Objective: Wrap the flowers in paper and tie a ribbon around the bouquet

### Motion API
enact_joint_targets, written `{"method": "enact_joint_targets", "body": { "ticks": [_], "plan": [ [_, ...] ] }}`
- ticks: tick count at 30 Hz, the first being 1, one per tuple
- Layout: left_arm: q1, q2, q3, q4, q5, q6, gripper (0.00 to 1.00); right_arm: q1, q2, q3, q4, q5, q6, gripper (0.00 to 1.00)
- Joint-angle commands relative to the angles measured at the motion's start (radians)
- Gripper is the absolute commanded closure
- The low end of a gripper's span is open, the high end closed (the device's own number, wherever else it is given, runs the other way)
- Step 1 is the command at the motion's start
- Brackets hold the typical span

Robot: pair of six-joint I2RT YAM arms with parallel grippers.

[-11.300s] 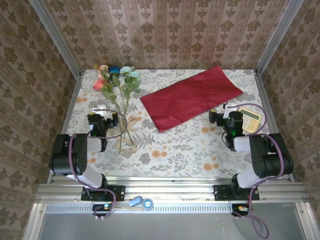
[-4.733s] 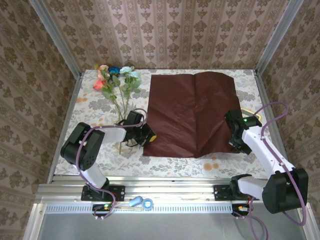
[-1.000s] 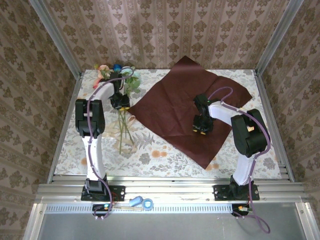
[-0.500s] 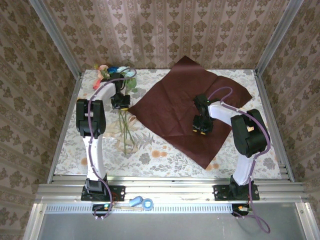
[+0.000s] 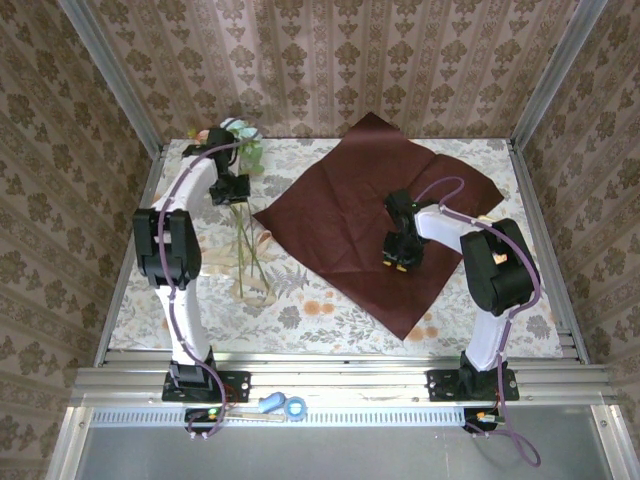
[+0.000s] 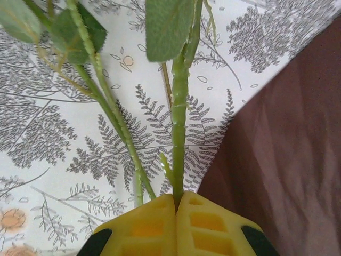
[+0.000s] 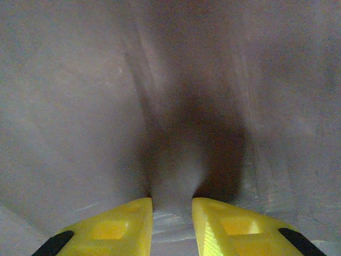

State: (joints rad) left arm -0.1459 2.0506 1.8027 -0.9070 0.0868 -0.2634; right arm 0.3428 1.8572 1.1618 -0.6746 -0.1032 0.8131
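Observation:
Next, my left gripper releases the green stem on the middle of the dark brown paper (image 5: 364,220), with the blooms pointing toward the paper's far corner.
The flowers (image 5: 240,140) lie at the far left, their thin green stems (image 5: 245,250) trailing toward me. My left gripper (image 5: 228,188) hangs just below the blooms, shut on one green stem (image 6: 178,122), which runs into the closed yellow jaws of that gripper (image 6: 176,199). The dark brown paper (image 5: 350,205) is spread out as a diamond at mid-table; its edge (image 6: 298,160) lies right of the stems. My right gripper (image 5: 398,260) rests on the paper's middle, its fingers closed on a raised fold of paper (image 7: 171,176). A pale ribbon (image 5: 258,291) seems to lie under the stem ends. A wrapped bouquet is out of view.
Patterned walls and metal posts (image 5: 110,75) close in the table on three sides. A floral tablecloth (image 5: 330,310) covers it. A blue roll and a tool (image 5: 282,405) sit on the front rail between the arm bases.
My left gripper closed on a stem and drew back and left toward the far corner, taking the blooms with it. The right gripper narrowed a lot; the paper opened out into a broad diamond, its near corner now nearer me and further right.

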Motion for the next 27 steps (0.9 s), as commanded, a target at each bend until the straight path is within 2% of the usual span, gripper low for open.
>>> {"method": "enact_joint_targets", "body": {
  "ticks": [1,4,8,13,18,22,27],
  "plan": [
    [0.002,-0.100,0.026,-0.009,0.088,-0.066,1.00,0.041,0.020,-0.085,0.036,-0.096,0.132,0.72],
    [-0.031,-0.142,0.004,0.060,0.222,-0.130,1.00,0.080,-0.007,-0.110,0.053,-0.102,0.201,0.72],
    [-0.133,-0.164,-0.065,0.265,0.374,-0.283,1.00,0.128,-0.029,-0.134,0.083,-0.155,0.276,0.72],
    [-0.274,-0.088,-0.083,0.579,0.444,-0.452,1.00,0.160,-0.069,-0.155,0.060,-0.181,0.320,0.71],
    [-0.373,0.086,-0.030,0.869,0.499,-0.562,1.00,0.160,-0.125,-0.223,0.073,-0.206,0.333,0.71],
    [-0.416,0.226,0.112,0.841,0.496,-0.561,1.00,0.160,-0.146,-0.298,0.126,-0.217,0.360,0.71],
    [-0.429,0.305,0.110,0.874,0.432,-0.605,1.00,0.159,-0.159,-0.329,0.179,-0.221,0.389,0.71]
  ]
}}
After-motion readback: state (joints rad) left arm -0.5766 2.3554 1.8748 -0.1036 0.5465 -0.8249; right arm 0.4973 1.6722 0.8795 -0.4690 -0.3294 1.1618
